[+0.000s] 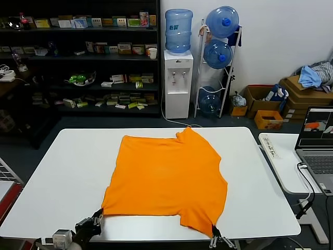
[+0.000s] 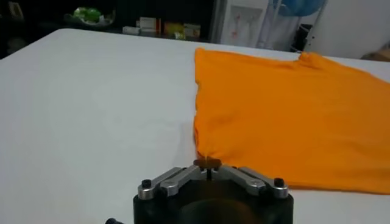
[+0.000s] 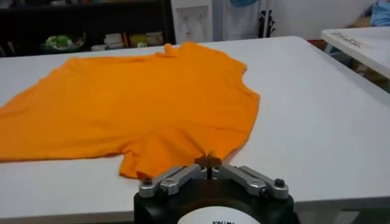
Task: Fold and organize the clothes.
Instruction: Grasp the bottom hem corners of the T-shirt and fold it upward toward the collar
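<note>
Next, my right gripper releases the sleeve tip on the orange T-shirt itself, just inside its edge (image 1: 208, 180) (image 3: 217, 94) facing the laptop.
A bright orange T-shirt (image 1: 169, 177) lies spread flat on the white table (image 1: 67, 172), its collar toward the right. At the shirt's near left corner my left gripper (image 1: 99, 214) is shut, pinching the fabric corner (image 2: 208, 159) between its fingertips. My right gripper (image 1: 214, 232) is shut on the near right corner, which is a sleeve tip (image 3: 208, 157). Both grippers sit low at the table's front edge. In both wrist views the jaws meet with orange cloth caught between the pads.
A laptop (image 1: 317, 146) stands on a side table to the right. Behind the table are a water dispenser (image 1: 178, 78), a rack of blue bottles (image 1: 218, 52), dark shelves (image 1: 78, 57) and cardboard boxes (image 1: 302, 94) with a blue-grey cloth heap.
</note>
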